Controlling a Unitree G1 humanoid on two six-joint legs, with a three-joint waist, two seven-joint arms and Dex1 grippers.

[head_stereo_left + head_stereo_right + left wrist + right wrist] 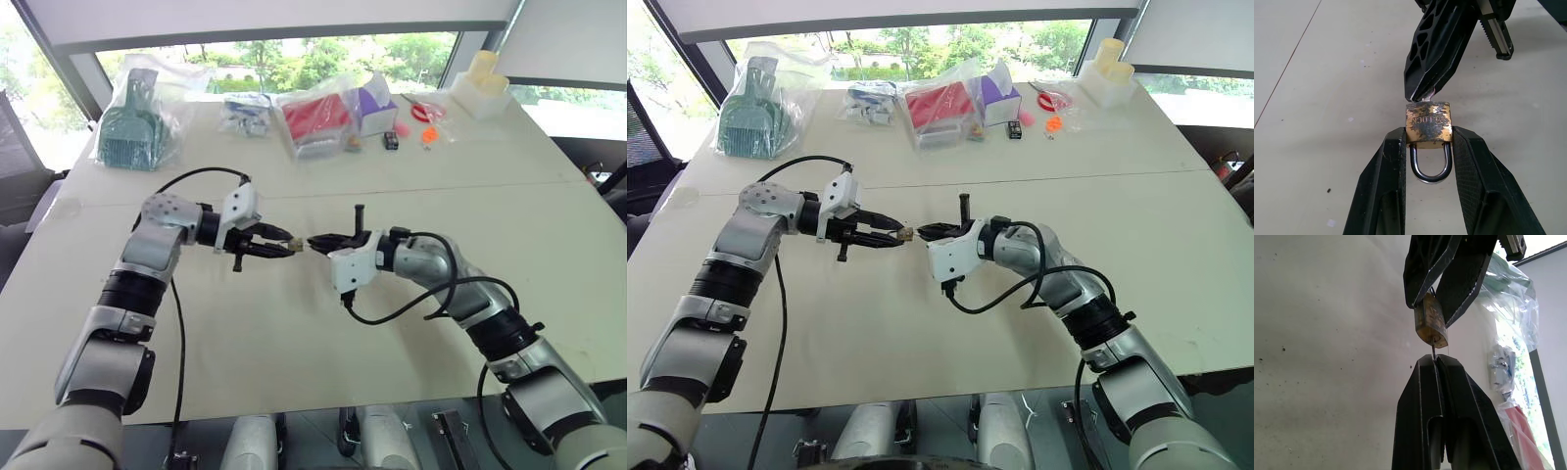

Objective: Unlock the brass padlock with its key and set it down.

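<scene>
The shackle sits between my left gripper's fingers, so next my right gripper leaves the key in place and takes the padlock's body (1428,120), freeing the shackle.
The brass padlock (1428,125) is tiny, scratched and yellowish, and its silvery shackle loop hangs closed between the fingers. My left gripper (1428,135) is shut on the padlock's body, holding it above the middle of the white table (294,333). My right gripper (1433,360) faces it tip to tip, shut on the slim silvery key (1433,350), which meets the end of the padlock away from the shackle. In the head views the padlock (295,246) sits between the left gripper (282,245) and the right gripper (315,241).
Along the table's far edge lie a teal item in a clear bag (132,122), a small bagged item (247,113), a red bagged pack (315,119), a purple box (374,103), red scissors (426,111) and a white container (482,86). Cables hang from both wrists.
</scene>
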